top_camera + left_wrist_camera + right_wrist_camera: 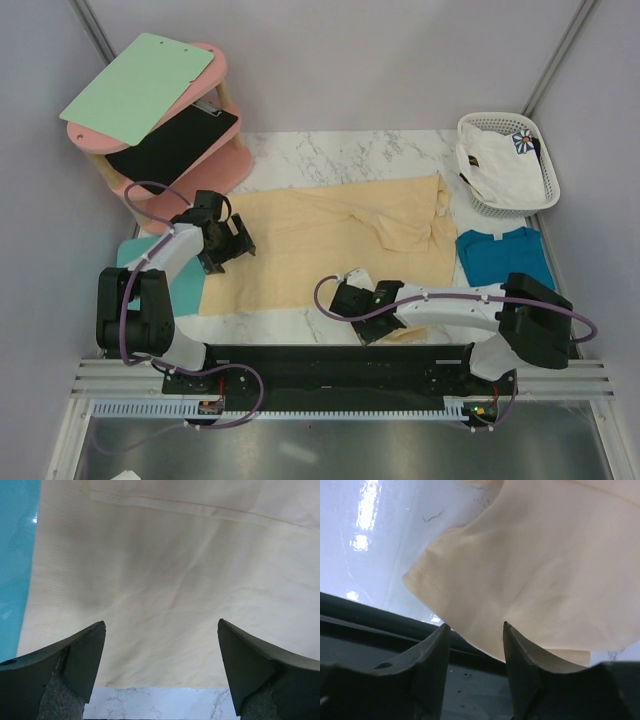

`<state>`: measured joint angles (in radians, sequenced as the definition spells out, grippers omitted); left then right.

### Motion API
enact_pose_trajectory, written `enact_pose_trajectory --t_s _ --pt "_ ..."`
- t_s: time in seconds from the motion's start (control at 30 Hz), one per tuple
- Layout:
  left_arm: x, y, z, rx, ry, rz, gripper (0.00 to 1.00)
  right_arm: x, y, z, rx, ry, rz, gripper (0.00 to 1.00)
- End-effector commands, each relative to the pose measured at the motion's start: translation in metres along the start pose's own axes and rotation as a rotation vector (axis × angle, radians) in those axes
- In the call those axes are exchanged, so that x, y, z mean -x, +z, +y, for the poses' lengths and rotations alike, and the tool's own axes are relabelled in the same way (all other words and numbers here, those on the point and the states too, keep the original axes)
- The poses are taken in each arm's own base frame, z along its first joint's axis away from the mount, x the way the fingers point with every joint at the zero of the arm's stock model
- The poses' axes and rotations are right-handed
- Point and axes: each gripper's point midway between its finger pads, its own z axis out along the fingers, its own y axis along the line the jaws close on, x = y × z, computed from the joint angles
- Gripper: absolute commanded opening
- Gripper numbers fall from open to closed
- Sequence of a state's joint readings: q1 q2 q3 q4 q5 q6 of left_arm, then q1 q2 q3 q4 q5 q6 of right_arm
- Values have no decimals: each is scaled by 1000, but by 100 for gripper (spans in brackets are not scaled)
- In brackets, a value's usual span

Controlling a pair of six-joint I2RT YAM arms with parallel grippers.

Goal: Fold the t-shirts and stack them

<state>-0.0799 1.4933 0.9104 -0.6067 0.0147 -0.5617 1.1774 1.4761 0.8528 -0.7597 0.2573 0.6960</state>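
Observation:
The pale yellow t-shirt's far part [260, 218] is near the pink shelf. My left gripper needs to close next and go there with its fingers shut.
The large pale yellow t-shirt [330, 240] lies spread on the marble table [340, 150], its right side rumpled. My left gripper [240, 243] hovers open over the shirt's left part [165, 570], the left gripper [161, 625] holding nothing. My right gripper [342, 297] is at the shirt's near edge. In the right wrist view the right gripper [476, 626] has its jaws apart, and the yellow cloth's [545, 565] loose edge lies between the tips, unclamped. A teal-blue t-shirt [503, 255] lies flat at the right. A white t-shirt [500, 165] sits in the basket [490, 118].
A pink three-tier shelf [225, 75] at the back left carries a green board [140, 85] and a black clipboard [170, 145]. A turquoise board [185, 285] lies under the shirt's left edge, near the left arm. The black base rail [330, 365] runs along the near edge.

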Motion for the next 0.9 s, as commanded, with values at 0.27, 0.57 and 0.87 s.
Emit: enact_pose_trajectory --t_s 0.27,0.57,0.87 --pt "9 -8 5 12 -15 -19 97 32 4 -6 -230 -15 -135 0" --pt "15 -25 41 222 15 -35 95 49 1 -25 -342 11 -211 0" --pt "-7 -21 55 298 96 145 91 67 6 -46 -325 13 -233 0"
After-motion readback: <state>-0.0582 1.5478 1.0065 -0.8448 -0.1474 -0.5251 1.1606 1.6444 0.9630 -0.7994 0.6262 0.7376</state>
